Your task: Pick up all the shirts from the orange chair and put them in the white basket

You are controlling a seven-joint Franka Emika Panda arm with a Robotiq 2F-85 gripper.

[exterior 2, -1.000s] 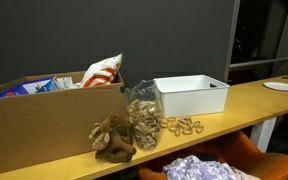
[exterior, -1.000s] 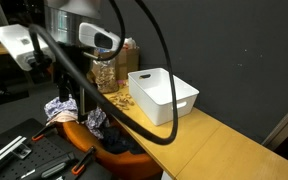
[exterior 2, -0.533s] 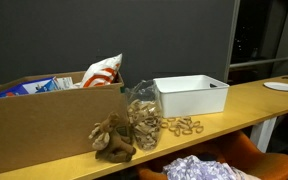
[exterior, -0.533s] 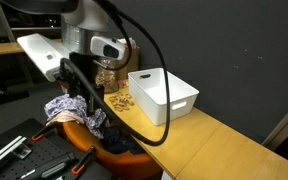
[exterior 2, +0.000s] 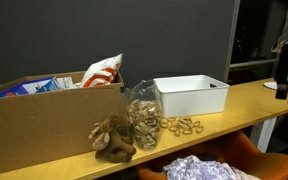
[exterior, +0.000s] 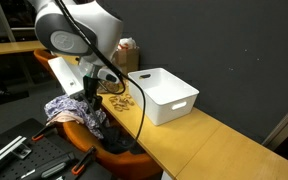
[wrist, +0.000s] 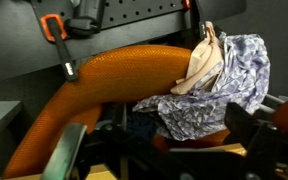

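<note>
Next, I lower my gripper to the beige shirt and close it on its end (exterior: 90,106) (wrist: 184,87) next to the blue-and-white patterned shirt.
A blue-and-white patterned shirt (wrist: 219,95) and a beige shirt (wrist: 204,62) lie bunched on the orange chair (wrist: 114,75). The pile also shows in both exterior views (exterior: 72,108) (exterior 2: 199,168). The white basket (exterior: 164,95) (exterior 2: 191,95) stands on the wooden counter, and no shirt shows inside it. My gripper (wrist: 174,150) (exterior: 90,96) hangs well above the shirts. It is open and empty, and its fingers straddle the patterned shirt in the wrist view.
A clear plastic bag and scattered small brown objects (exterior 2: 182,125) lie on the wooden counter (exterior: 199,140) beside the basket. A cardboard box (exterior 2: 44,120) with bags in it stands on the counter. Clamps and tools (wrist: 54,25) lie beyond the chair.
The arm has swung down and lowered the gripper toward the shirts on the chair. Part of the arm now shows at the right edge of an exterior view.
</note>
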